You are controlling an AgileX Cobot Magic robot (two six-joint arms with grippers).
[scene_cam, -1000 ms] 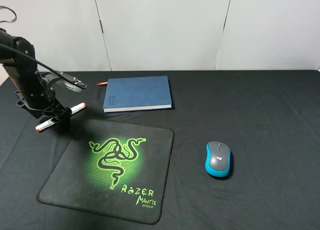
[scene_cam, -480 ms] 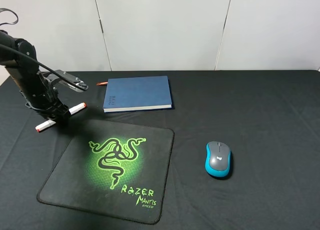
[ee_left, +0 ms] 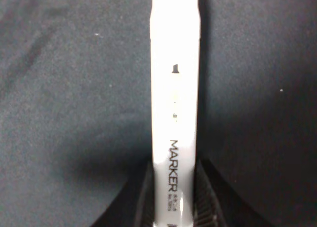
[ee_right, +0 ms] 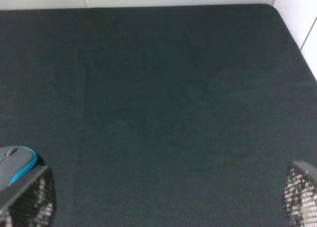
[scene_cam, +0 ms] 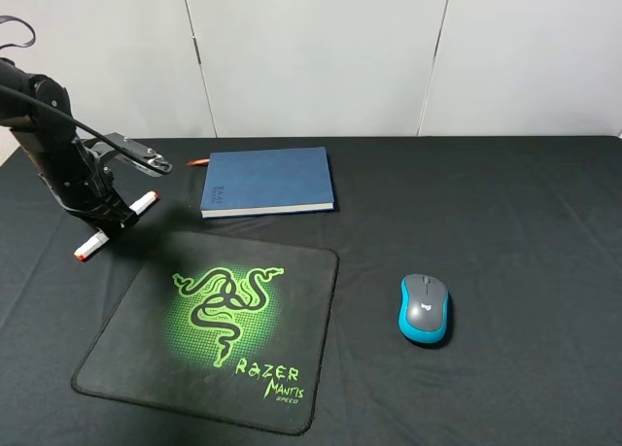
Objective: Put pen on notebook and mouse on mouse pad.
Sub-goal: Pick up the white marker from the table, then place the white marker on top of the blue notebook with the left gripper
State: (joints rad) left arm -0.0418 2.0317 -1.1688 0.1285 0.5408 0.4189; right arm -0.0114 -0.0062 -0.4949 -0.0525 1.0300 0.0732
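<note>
Next, my left gripper releases the white pen on the middle of the dark blue notebook's cover (scene_cam: pixel 259 183).
The white pen (scene_cam: pixel 142 203) with red-orange tips lies on the black cloth left of the dark blue notebook (scene_cam: pixel 267 180). My left gripper (scene_cam: pixel 107 219) is shut on the pen's middle. In the left wrist view both fingers (ee_left: pixel 142 197) press the sides of the pen (ee_left: pixel 174 88), which is marked MARKER. The grey and blue mouse (scene_cam: pixel 425 308) sits on the cloth to the right of the black mouse pad (scene_cam: pixel 146 349) with the green snake logo. My right gripper (ee_right: pixel 168 177) is open over bare cloth, with the mouse (ee_right: pixel 15 160) beside one finger.
A red-orange ribbon (scene_cam: pixel 197 161) sticks out of the notebook's left side. The black table cloth (scene_cam: pixel 505 213) ends at a white wall behind. The left arm's cable (scene_cam: pixel 126 154) hangs over the cloth near the notebook.
The left gripper's jaws have closed on the pen. The pen has turned to a slightly steeper angle in the grip. Mouse, notebook and pad have not moved.
</note>
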